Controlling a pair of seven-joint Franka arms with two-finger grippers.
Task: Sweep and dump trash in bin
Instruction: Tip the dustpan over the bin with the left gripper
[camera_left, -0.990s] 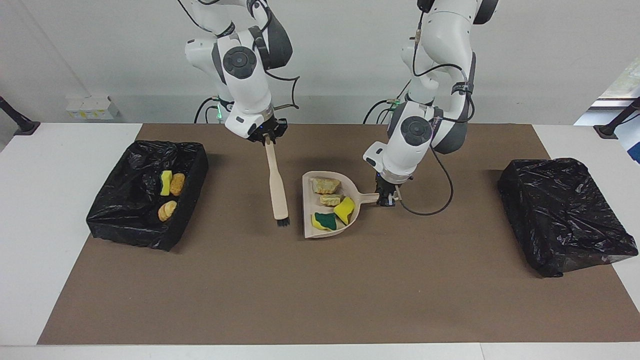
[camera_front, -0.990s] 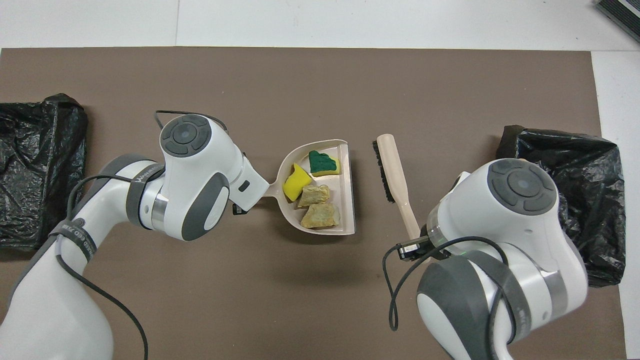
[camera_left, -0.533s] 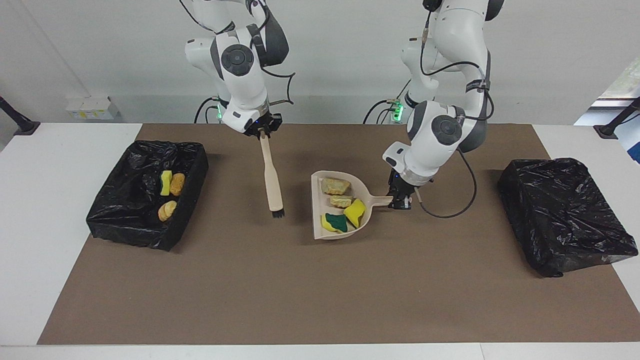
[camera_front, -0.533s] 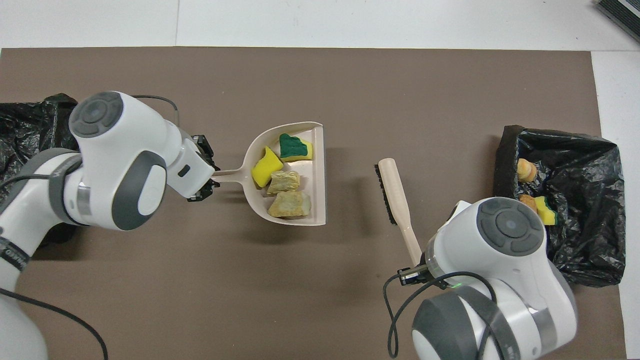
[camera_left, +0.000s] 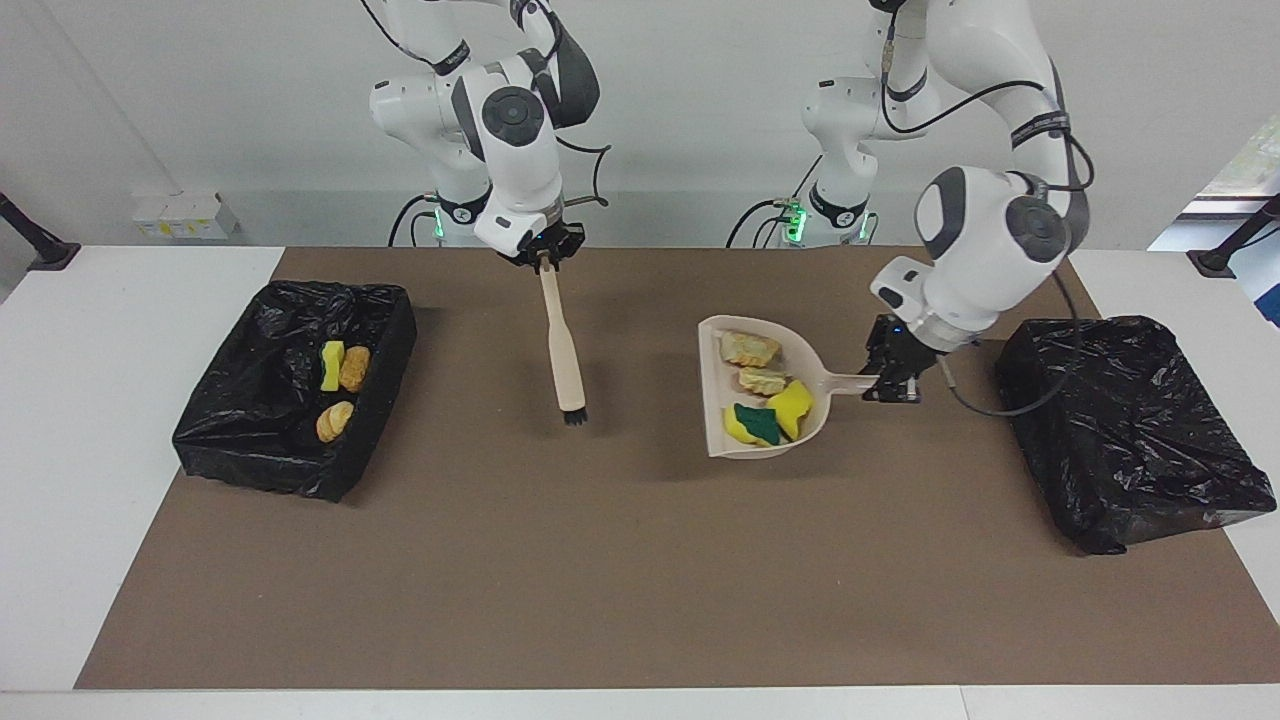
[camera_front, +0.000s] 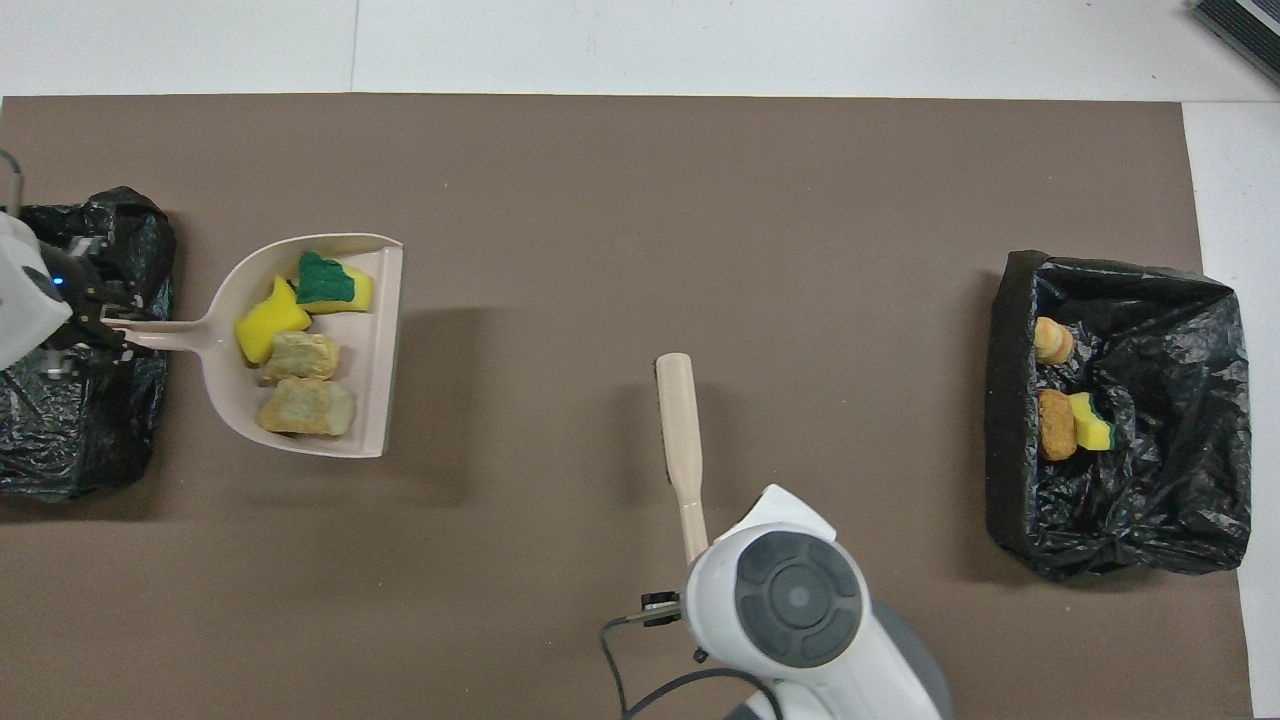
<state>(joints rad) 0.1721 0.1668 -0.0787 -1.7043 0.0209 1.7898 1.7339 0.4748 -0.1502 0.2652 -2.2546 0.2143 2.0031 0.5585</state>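
Next, I let go of the beige brush with my right gripper on the brown mat, midway (camera_front: 594, 566) between the black box and open bin.
My left gripper (camera_left: 893, 375) is shut on the handle of the beige dustpan (camera_left: 712, 400) and holds it above the mat, beside the open black-lined bin at the left arm's end. The pan carries trash: two beige chunks (camera_left: 750, 348), a yellow sponge bit (camera_left: 795, 402) and a green-and-yellow sponge (camera_left: 748, 422). In the overhead view the pan (camera_front: 375, 340) is at the left arm's end and that gripper (camera_front: 85, 335) is over the bin's edge. My right gripper (camera_left: 543, 255) is shut on the beige brush (camera_left: 563, 345), bristle end low over the mat. The brush also shows in the overhead view (camera_front: 682, 440).
An open black-lined bin (camera_left: 250, 440) stands at the right arm's end and holds three scraps (camera_left: 340, 370); it also shows in the overhead view (camera_front: 1010, 420). An open bin lined with a black bag (camera_left: 1130, 430) stands at the left arm's end. A brown mat (camera_left: 600, 560) covers the table.
My left arm has lifted the loaded dustpan and carried it away from the brush toward the left arm's end of the table. My right arm has shifted the brush slightly toward the middle.
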